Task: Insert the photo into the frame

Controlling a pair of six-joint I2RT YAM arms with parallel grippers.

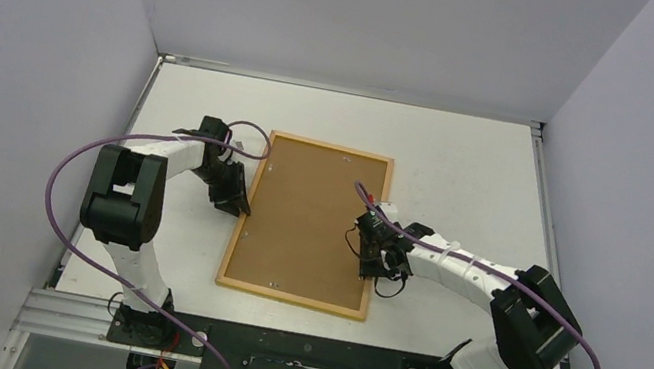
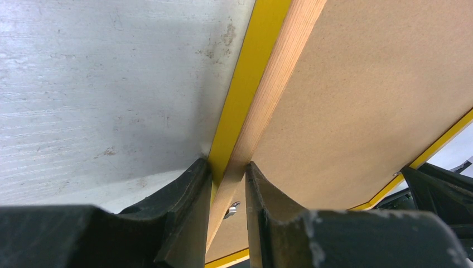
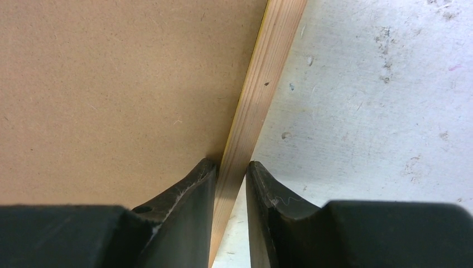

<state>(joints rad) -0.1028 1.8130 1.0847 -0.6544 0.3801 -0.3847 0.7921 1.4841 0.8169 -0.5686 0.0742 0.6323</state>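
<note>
My right gripper is holding too close to the frame's near corner, so it should open and take the frame's rail farther up (image 1: pixel 387 185), across from my left gripper.
The frame (image 1: pixel 288 295) lies back side up in the middle of the table, a thin light wood rim around a plain brown backing board (image 1: pixel 312 217). My left gripper (image 1: pixel 243 208) is shut on its left rail; in the left wrist view the fingers (image 2: pixel 195 190) pinch the yellow-and-wood rail (image 2: pixel 245 95), which looks slightly raised. My right gripper (image 1: pixel 372 264) is on the right rail, and in the right wrist view it (image 3: pixel 231 170) is closed across the wooden strip (image 3: pixel 265 84). The photo is hidden or out of view.
A small metal clip (image 2: pixel 233 209) sits on the inside of the rail by my left fingers. White walls enclose the table (image 1: pixel 468 169) on three sides. Purple cables loop off both arms.
</note>
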